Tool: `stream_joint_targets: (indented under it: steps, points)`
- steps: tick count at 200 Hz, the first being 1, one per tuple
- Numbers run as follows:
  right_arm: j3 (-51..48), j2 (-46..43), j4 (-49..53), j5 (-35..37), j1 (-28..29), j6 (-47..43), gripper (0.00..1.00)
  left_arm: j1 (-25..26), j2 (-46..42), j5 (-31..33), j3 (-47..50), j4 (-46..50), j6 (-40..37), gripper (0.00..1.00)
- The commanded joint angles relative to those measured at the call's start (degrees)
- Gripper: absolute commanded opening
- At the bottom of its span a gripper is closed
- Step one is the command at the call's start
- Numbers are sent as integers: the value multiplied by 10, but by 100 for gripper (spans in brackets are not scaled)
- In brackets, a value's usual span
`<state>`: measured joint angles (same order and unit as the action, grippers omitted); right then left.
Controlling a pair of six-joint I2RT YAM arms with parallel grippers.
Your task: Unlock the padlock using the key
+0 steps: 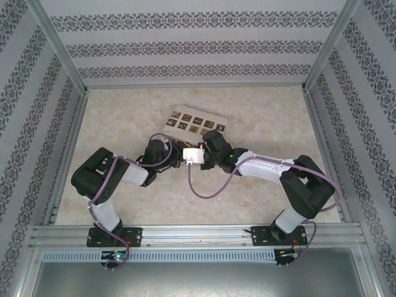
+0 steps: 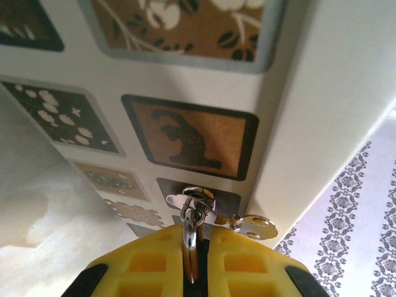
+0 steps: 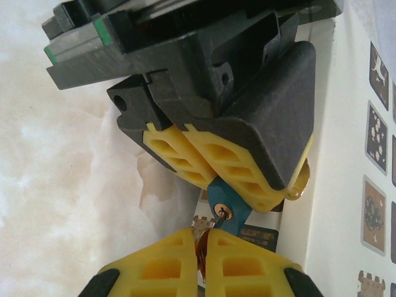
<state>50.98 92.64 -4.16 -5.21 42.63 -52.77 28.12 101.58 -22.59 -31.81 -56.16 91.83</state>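
Next, I open my right gripper, which pinches the key's head at a slant to the padlock, then roll the wrist and retake the head (image 3: 202, 245) before I turn the key.
The small blue padlock (image 3: 228, 204) hangs keyhole-down between the yellow fingers of my left gripper (image 3: 210, 176), which is shut on it. The key (image 3: 219, 218) has its tip in the brass keyhole. My right gripper (image 3: 203, 238) is shut on the key's head from below. In the left wrist view my left gripper (image 2: 198, 238) pinches silvery metal loops (image 2: 193, 207), and the box's metal latch plate sticks out to the right. From the top camera the left gripper (image 1: 180, 156) and the right gripper (image 1: 209, 153) meet nose to nose at mid-table.
A cream box with brown patterned squares (image 1: 195, 122) lies just behind the two grippers and close to them (image 2: 185, 139). Patterned walls (image 1: 185, 46) enclose the marble-look table (image 1: 124, 117) on three sides. A purple cable (image 1: 207, 192) loops below the right arm.
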Motion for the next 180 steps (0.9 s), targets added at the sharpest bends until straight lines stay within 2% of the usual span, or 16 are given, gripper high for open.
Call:
stream_joint_targets:
  steps: [1,60,140,157,180]
  points:
    - [13,19,-73,55,11,-10,5,17,-2,-31,-2,-82,10,2]
    - [0,40,-173,113,22,-31,3,37,7,-23,-7,-97,34,2]
    - [37,57,-191,94,19,-34,4,53,9,-29,-6,-89,36,1]
    - [35,53,-185,85,19,-30,8,53,5,-21,-1,-96,38,1]
    - [9,35,-179,76,19,-23,19,52,3,-5,4,-103,41,1]
